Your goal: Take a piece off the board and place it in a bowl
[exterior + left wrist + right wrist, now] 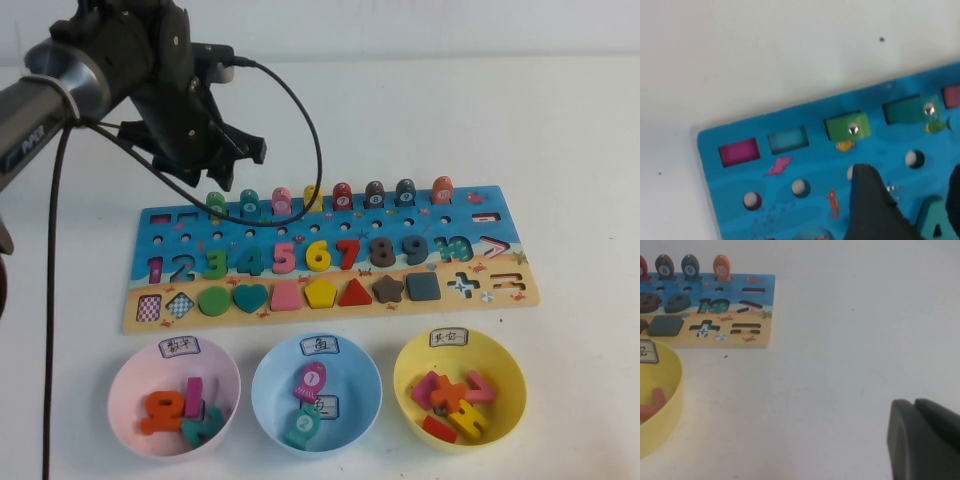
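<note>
Next, I close my left gripper on the upper end (216,198) (852,128) of the green fish piece, the part that stands above its slot next to the teal fish.
The board (160,315) lies across the table's middle, with a row of upright fish along its far edge. The green fish piece (216,203) stands leftmost in that row, beside a teal fish (249,203). It also shows in the left wrist view (847,127), seen from above in its slot. My left gripper (240,158) hovers just behind and above it, open and empty, its two dark fingers (875,205) spread over the board (740,200). The light blue bowl (268,372) sits at the front centre and holds a magenta fish and a teal fish. My right gripper (920,437) is shut and empty over bare table to the right of the board (757,337).
A pink bowl (125,375) with numerals stands front left. A yellow bowl (505,370) with sign pieces stands front right, its rim also in the right wrist view (675,390). The left arm's cable (315,150) loops over the board's far edge.
</note>
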`<state>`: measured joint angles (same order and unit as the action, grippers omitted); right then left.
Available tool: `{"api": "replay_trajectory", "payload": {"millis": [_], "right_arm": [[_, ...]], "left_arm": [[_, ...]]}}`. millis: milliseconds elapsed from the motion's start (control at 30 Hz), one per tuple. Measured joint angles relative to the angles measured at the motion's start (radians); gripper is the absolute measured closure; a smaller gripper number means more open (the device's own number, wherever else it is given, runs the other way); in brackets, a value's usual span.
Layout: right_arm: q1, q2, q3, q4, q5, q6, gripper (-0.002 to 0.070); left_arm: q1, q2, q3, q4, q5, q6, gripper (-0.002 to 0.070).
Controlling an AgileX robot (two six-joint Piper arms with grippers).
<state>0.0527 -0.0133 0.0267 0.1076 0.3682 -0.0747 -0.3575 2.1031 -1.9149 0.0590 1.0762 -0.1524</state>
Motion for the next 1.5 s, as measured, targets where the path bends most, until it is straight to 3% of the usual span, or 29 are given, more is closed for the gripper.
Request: {"api": "replay_trajectory", "payload": {"millis": [300,1500], "right_arm": [[0.0,0.0,0.0,0.002,0.0,0.0,0.0694],[0.0,0.0,0.0,0.002,0.0,0.0,0.0694]], "left_arm": [[0.004,0.055,-0.006,0.011,-0.05,-0.07,0.0372],[0.018,0.097,-0.006,0.042,-0.141,-0.121,0.0371]]}}
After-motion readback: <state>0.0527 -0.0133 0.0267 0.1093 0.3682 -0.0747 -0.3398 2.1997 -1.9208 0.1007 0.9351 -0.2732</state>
